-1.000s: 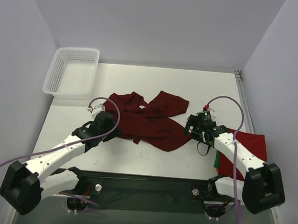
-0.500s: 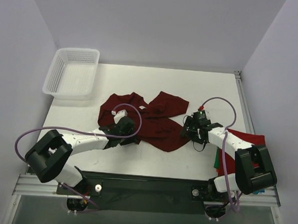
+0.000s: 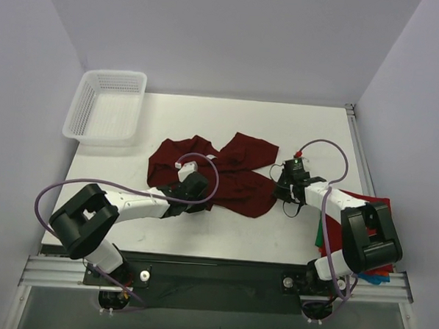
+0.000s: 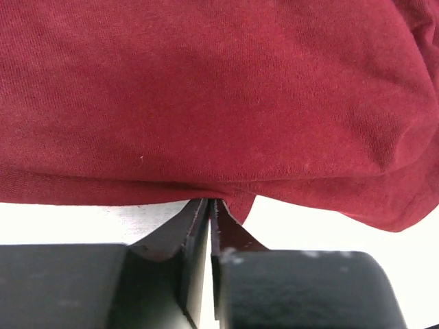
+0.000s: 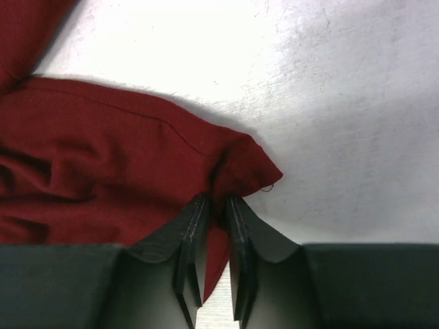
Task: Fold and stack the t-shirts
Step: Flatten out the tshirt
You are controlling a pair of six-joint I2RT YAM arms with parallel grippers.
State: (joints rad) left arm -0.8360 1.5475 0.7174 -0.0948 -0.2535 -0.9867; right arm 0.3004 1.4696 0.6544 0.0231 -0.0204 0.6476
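The left gripper pinches only the very edge of the near hem midway along the crumpled maroon t-shirt, so it should open, take the cloth again by the small corner sticking out there and pull it open.
A dark maroon t-shirt (image 3: 226,172) lies crumpled in the middle of the table. My left gripper (image 3: 196,187) sits at its near-left hem, and the left wrist view shows the jaws pinched shut on that hem (image 4: 230,195). At the shirt's right corner is my right gripper (image 3: 284,188), shut on a bunched corner of the maroon cloth (image 5: 240,168). A brighter red t-shirt (image 3: 364,209) lies at the right table edge under the right arm, with a bit of green t-shirt (image 3: 319,236) showing beside it.
A white mesh basket (image 3: 106,107) stands at the back left corner of the table. White walls close in on three sides. Cables loop over both arms.
Both arms reached in to the maroon shirt's near edge. Both grippers went from open to shut on the cloth. The shirt's right part has bunched slightly.
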